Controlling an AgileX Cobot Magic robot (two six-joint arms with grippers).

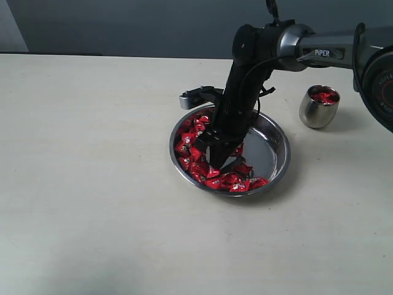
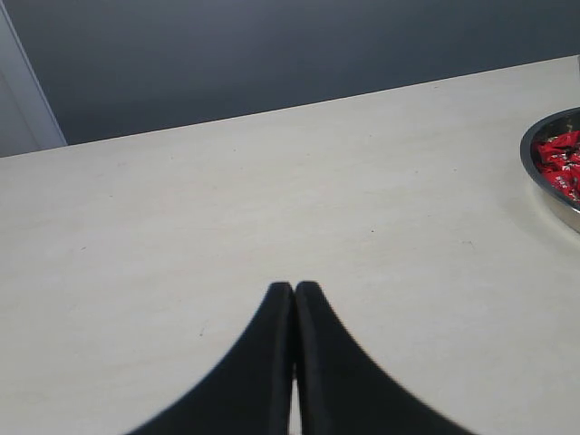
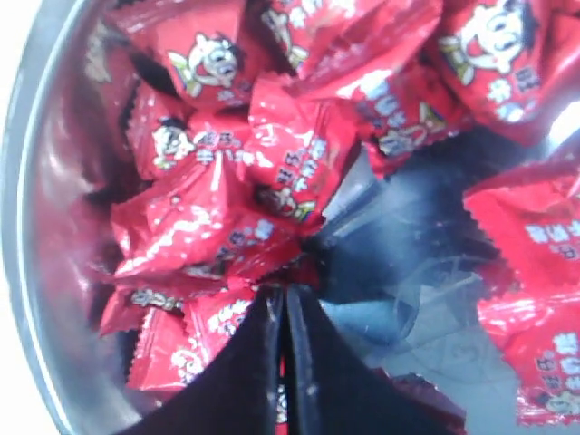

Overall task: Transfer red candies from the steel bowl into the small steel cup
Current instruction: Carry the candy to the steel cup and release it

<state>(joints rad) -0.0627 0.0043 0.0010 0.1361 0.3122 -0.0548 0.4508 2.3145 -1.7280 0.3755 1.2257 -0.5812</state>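
Note:
I need to use my right gripper to release the red candy on top of the candies that are already inside the small steel cup (image 1: 322, 94).
The steel bowl (image 1: 277, 138) sits mid-table with the red candies (image 1: 191, 153) heaped along its left and front side. My right gripper (image 1: 221, 163) reaches down into that heap. In the right wrist view its jaws (image 3: 286, 292) are pressed together at the edge of a red candy (image 3: 272, 181), with a sliver of red wrapper showing between them. The small steel cup (image 1: 317, 114) stands to the right of the bowl, with red candies (image 1: 323, 96) inside. My left gripper (image 2: 294, 286) is shut and empty over bare table, with the bowl's rim (image 2: 546, 184) off to one side.
The right half of the bowl's floor (image 3: 426, 272) is bare and reflective. A grey metal part (image 1: 195, 95) of the right arm's wrist sticks out behind the bowl's far rim. Cream tabletop (image 1: 86, 184) spreads wide to the left and front.

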